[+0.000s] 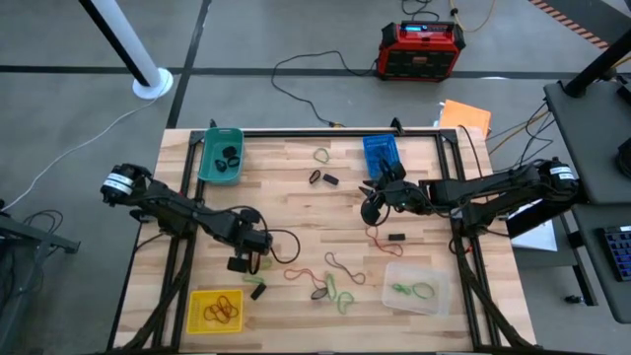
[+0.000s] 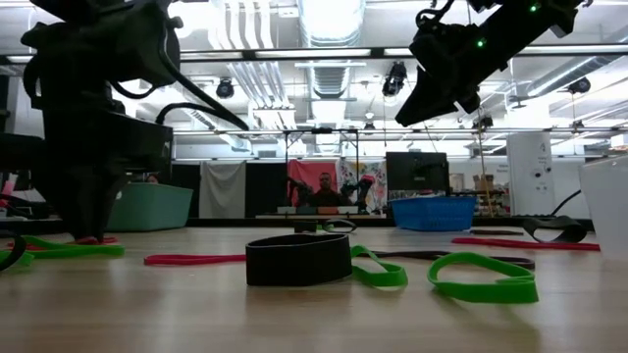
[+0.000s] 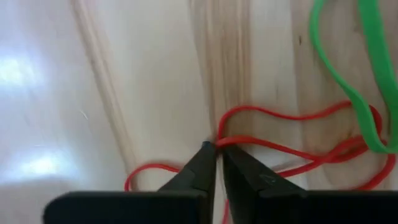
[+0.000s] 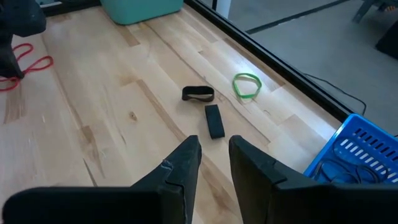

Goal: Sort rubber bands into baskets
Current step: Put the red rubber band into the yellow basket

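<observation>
My left gripper is holding the thin red rubber band only at the very tips of its fingers, so the band will slip out as I lift and I will need to reach down for it again.
My left gripper [image 3: 214, 151] points down at the table's near left, shut on a thin red rubber band [image 3: 292, 152] that a green band [image 3: 367, 81] crosses. My right gripper [image 4: 214, 158] hangs open above the table by the blue basket [image 1: 382, 153], nothing between its fingers. Past it lie two black bands [image 4: 205, 106] and a green one [image 4: 247, 85]. The teal basket [image 1: 221, 156] stands far left, the yellow one [image 1: 215, 310] near left, the clear one [image 1: 416, 288] near right. More red and green bands [image 1: 335, 281] lie flat near the middle. My left gripper pinches one strand of the red band [image 3: 233, 140] between its two fingertips, coming from above and pointing down. The band's loops lie slack on the wood on both sides of the fingers.
A black band [image 1: 258, 291] lies near the yellow basket. A red band [image 1: 380, 237] and a black one [image 1: 396, 238] lie under the right arm. A red-and-black box [image 1: 422, 49] and an orange sheet [image 1: 463, 113] sit beyond the table's far edge. A green band and two black ones lie between the teal and blue baskets.
</observation>
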Available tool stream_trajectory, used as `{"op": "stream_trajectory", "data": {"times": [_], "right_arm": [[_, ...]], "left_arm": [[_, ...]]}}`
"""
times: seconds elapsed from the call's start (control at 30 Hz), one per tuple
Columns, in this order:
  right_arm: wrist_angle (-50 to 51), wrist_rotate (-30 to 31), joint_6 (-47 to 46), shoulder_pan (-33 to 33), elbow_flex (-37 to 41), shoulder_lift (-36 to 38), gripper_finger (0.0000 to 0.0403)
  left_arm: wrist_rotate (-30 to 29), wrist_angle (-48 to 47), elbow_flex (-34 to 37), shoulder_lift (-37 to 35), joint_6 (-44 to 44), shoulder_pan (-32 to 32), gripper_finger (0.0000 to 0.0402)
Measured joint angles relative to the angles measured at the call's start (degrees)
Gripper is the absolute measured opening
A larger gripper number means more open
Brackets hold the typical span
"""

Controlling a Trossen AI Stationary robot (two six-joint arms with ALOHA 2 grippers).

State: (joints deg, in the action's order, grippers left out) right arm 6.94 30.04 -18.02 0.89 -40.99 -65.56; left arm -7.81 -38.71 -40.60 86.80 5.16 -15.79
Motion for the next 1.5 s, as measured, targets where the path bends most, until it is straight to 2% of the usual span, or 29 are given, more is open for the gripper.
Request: {"op": "stream_trajectory", "data": {"times": [0.6, 0.9, 1.2, 1.33, 1.5], "right_arm": [[0.04, -0.02, -0.92, 0.02, 0.00, 0.00, 0.0081], [0.07, -0.02, -0.96, 1.04, 0.00, 0.00, 0.0073], [0.07, -0.02, -1.26, 2.52, 0.04, -0.01, 0.0083], [0.07, -0.01, -1.66, 3.08, 0.07, 0.00, 0.0083], [0.04, -0.02, -1.66, 4.07, 0.07, 0.00, 0.0077]], "left_arm": [[-0.18, 0.58, -5.27, -2.90, 3.33, 0.04, 0.0000], [-1.69, 0.41, -5.75, -11.21, 3.92, -0.80, 0.0000], [-4.01, 3.10, -6.75, -22.21, 6.09, -3.47, 0.0000], [-5.29, 2.39, -9.21, -24.18, 8.00, -5.48, 0.0000], [-5.19, 1.11, -11.92, -23.41, 9.37, -7.79, 0.0000]]}}
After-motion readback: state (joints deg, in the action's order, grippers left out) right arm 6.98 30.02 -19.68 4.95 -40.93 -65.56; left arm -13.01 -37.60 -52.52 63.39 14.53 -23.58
